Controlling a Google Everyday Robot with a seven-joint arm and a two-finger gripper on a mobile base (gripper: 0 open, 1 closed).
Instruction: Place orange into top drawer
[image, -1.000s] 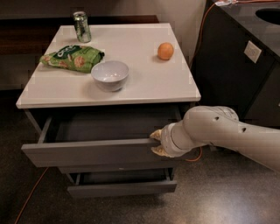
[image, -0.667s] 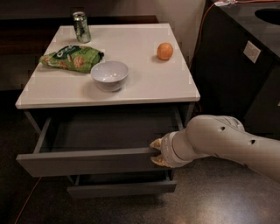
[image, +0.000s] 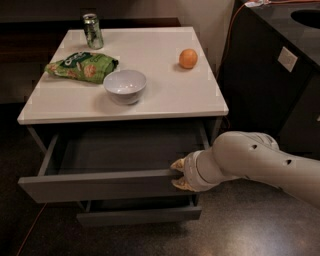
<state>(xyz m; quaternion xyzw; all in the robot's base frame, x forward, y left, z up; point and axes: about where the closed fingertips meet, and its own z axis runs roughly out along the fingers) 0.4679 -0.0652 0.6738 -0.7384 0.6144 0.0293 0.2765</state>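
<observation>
The top drawer is only partway out from under the table, so my gripper will open, retake the front panel's top edge (image: 163, 172) and pull the drawer farther out.
The orange (image: 188, 58) sits on the white table top (image: 165, 95), far right of middle. The top drawer (image: 100, 186) is pulled out below the table, its plain grey inside showing and empty. My gripper (image: 178, 174) is at the right end of the drawer's front, its yellowish fingertips against the top edge of the front panel. The white arm reaches in from the lower right.
A white bowl (image: 125, 85), a green snack bag (image: 82, 66) and a green can (image: 92, 31) stand on the table. A lower drawer (image: 140, 215) sticks out slightly beneath. A dark cabinet (image: 280, 65) stands at the right. An orange cable (image: 30, 230) lies on the floor.
The top drawer has slid further out toward the camera, and my gripper has moved along at the same height with its front edge.
</observation>
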